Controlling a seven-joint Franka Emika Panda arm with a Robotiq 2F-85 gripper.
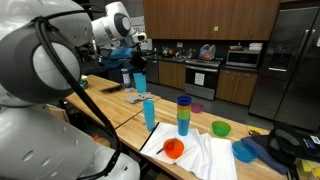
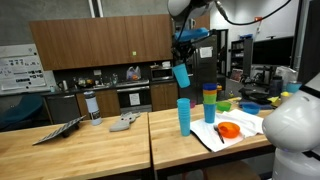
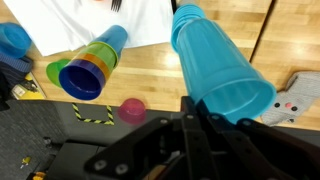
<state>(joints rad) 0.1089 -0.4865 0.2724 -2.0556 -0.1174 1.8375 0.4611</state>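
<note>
My gripper is holding the light blue cup. It will release the cup on the second blue cup (image 1: 149, 105) (image 3: 186, 19) near the coloured stack.
My gripper (image 3: 203, 112) is shut on the rim of a light blue plastic cup (image 3: 215, 62) and holds it tilted, high above the wooden table. In both exterior views the held cup (image 1: 139, 79) (image 2: 181, 75) hangs under the gripper (image 1: 134, 62) (image 2: 184, 55). A stack of blue cups (image 1: 149, 112) (image 2: 184, 115) stands upright on the table below. Beside it stands a stack of coloured cups (image 1: 183, 115) (image 2: 209, 103), which also shows in the wrist view (image 3: 90, 65).
A white cloth (image 1: 200, 155) (image 2: 222, 138) carries an orange bowl (image 1: 174, 149) (image 2: 229, 130). A green bowl (image 1: 220, 128), a blue bowl (image 1: 244, 150) (image 3: 12, 38) and a small pink cup (image 3: 132, 109) lie nearby. Kitchen cabinets and an oven (image 1: 202, 75) line the back wall.
</note>
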